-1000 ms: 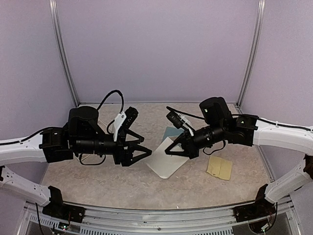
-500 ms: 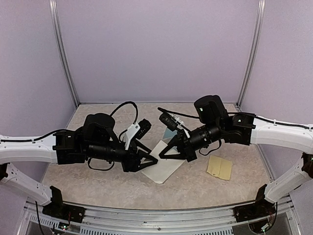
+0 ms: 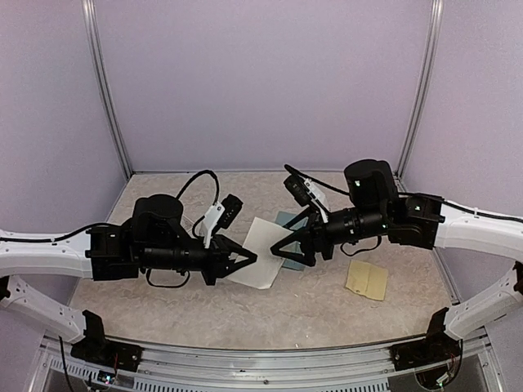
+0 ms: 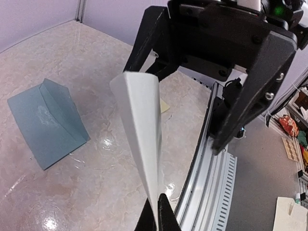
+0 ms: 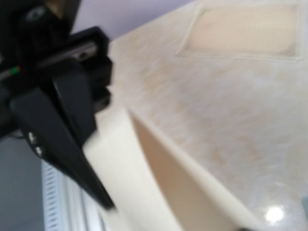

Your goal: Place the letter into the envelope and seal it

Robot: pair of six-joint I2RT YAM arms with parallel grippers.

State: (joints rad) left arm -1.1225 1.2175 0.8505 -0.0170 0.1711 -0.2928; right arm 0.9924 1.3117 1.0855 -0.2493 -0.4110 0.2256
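Observation:
Next, I turn the letter upright with my left gripper, as it slants there, before I pinch its far side edge [image 3: 275, 273] with my right gripper.
The letter [image 3: 260, 260], a white folded sheet, is held off the table by its near edge in my shut left gripper [image 3: 250, 260]. From the left wrist view the letter [image 4: 139, 125] rises edge-on out of the closed fingertips [image 4: 166, 219]. My right gripper [image 3: 282, 248] is open just right of the sheet, its black fingers [image 4: 245, 96] spread wide around the letter's far end without pinching it. The teal-blue envelope [image 4: 48, 120] lies flat on the table, flap folded; it is partly hidden under the right gripper [image 3: 288, 219]. The right wrist view shows the letter [image 5: 144, 183] blurred and close.
A yellow-tan sticker sheet [image 3: 366, 280] lies on the table at the right. Purple walls with metal posts [image 3: 106, 90] enclose the beige table [image 3: 196, 306]. A metal rail [image 3: 270, 363] runs along the near edge.
My left gripper moved right and shut on the letter's edge. The right gripper opened and let the letter go, and the sheet has shifted left.

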